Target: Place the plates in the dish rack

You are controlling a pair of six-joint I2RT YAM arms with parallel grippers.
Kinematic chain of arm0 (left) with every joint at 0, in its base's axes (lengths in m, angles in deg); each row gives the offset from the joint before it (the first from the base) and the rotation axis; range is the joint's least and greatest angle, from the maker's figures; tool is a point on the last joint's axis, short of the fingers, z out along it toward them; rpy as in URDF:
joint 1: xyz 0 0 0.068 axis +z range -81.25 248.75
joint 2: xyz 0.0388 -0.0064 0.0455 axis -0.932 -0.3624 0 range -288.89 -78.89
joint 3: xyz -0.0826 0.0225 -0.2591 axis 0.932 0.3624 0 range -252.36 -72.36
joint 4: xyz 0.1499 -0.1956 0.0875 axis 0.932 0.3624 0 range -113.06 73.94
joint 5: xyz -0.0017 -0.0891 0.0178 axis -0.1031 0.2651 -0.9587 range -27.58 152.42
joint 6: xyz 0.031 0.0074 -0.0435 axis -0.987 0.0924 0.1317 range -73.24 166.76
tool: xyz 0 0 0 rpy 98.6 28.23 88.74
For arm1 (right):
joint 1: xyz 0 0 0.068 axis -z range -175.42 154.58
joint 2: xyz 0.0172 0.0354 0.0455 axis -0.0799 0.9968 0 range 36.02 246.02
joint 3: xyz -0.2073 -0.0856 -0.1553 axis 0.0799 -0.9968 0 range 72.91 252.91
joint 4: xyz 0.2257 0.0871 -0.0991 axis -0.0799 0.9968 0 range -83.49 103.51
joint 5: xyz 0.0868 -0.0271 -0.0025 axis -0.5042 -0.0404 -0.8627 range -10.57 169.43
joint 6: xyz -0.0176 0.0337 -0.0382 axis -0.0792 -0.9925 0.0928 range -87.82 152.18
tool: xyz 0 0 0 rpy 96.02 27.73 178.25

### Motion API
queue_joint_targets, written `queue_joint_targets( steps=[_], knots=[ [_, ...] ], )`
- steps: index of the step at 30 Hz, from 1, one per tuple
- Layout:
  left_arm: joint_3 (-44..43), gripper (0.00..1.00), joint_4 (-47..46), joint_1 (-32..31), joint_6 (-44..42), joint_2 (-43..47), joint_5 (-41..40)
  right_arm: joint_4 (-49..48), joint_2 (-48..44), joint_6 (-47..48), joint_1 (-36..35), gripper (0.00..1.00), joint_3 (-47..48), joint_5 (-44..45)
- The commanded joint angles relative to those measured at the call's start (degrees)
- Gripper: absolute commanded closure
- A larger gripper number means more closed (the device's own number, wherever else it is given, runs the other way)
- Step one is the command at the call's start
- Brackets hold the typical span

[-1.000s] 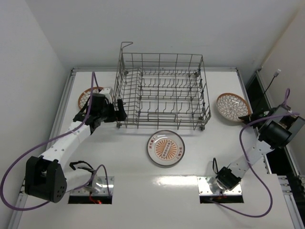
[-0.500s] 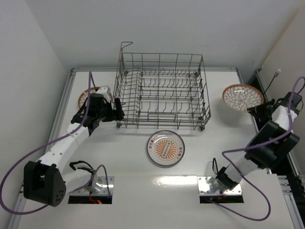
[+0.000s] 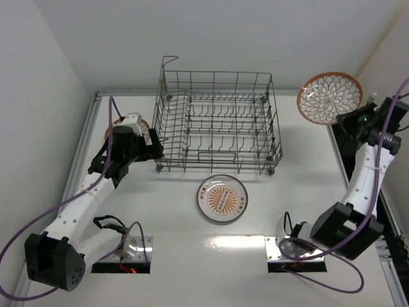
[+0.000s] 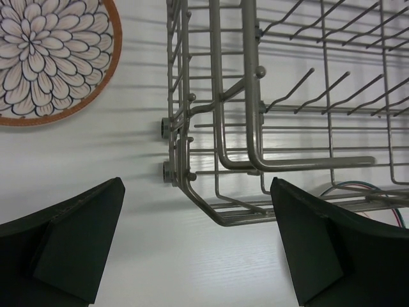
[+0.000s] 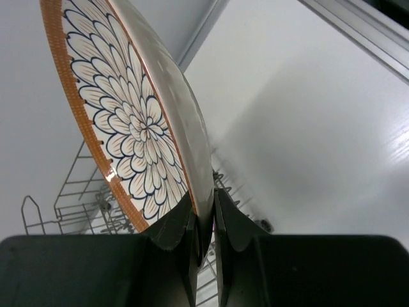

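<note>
The robot's right gripper should release the petal-pattern plate upright between the wires beside the dish rack's nearest side [image 3: 258, 132]. The plate is now held high by its rim, tilted face-up, beside the rack.
The grey wire dish rack [image 3: 217, 125] stands at the back middle of the table. A sunburst plate [image 3: 221, 198] lies flat in front of it. My right gripper [image 3: 350, 117] is shut on the rim of a petal-pattern plate [image 3: 329, 97] and holds it face up, somewhat tilted, high at the rack's right; the fingers [image 5: 171, 224] pinch the plate [image 5: 134, 121]. My left gripper [image 3: 155, 144] is open and empty over the table by the rack's left front corner [image 4: 192, 185]. A second petal plate [image 4: 51, 57] lies left of the rack, mostly hidden under the left arm in the top view [image 3: 110, 130].
A raised rail [image 3: 89, 147] runs along the table's left edge, with white walls close behind and to the left. Purple cables [image 3: 332, 192] loop from both arms. A dark gap [image 3: 342, 147] lies beyond the table's right edge.
My right gripper has lifted the petal plate off the table, kept it face up and carried it up and back. My left gripper has drawn back slightly from the rack.
</note>
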Motion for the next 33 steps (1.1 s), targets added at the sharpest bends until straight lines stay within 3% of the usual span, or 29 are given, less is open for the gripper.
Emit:
queue_joint_targets(
  steps=[1,8,15,24,33],
  knots=[
    [0.22,0.0,-3.07,0.21,0.4,3.71,-1.2,-6.31,-2.4,1.09,-4.49,1.0,12.05,3.68],
    [0.84,0.0,-3.6,0.21,0.4,3.9,-1.73,4.42,5.42,12.52,-19.16,1.0,24.91,14.84],
    [0.84,0.0,-3.07,0.21,0.4,3.89,-2.26,14.0,12.37,20.96,-37.26,1.0,29.93,35.73],
    [0.84,0.0,-3.07,0.21,0.4,3.89,-1.12,17.26,12.9,22.2,-47.47,1.0,27.9,60.88],
    [0.84,0.0,-3.6,0.21,0.4,2.75,-1.11,19.9,16.32,22.72,-54.16,1.0,29.05,71.71]
  ],
)
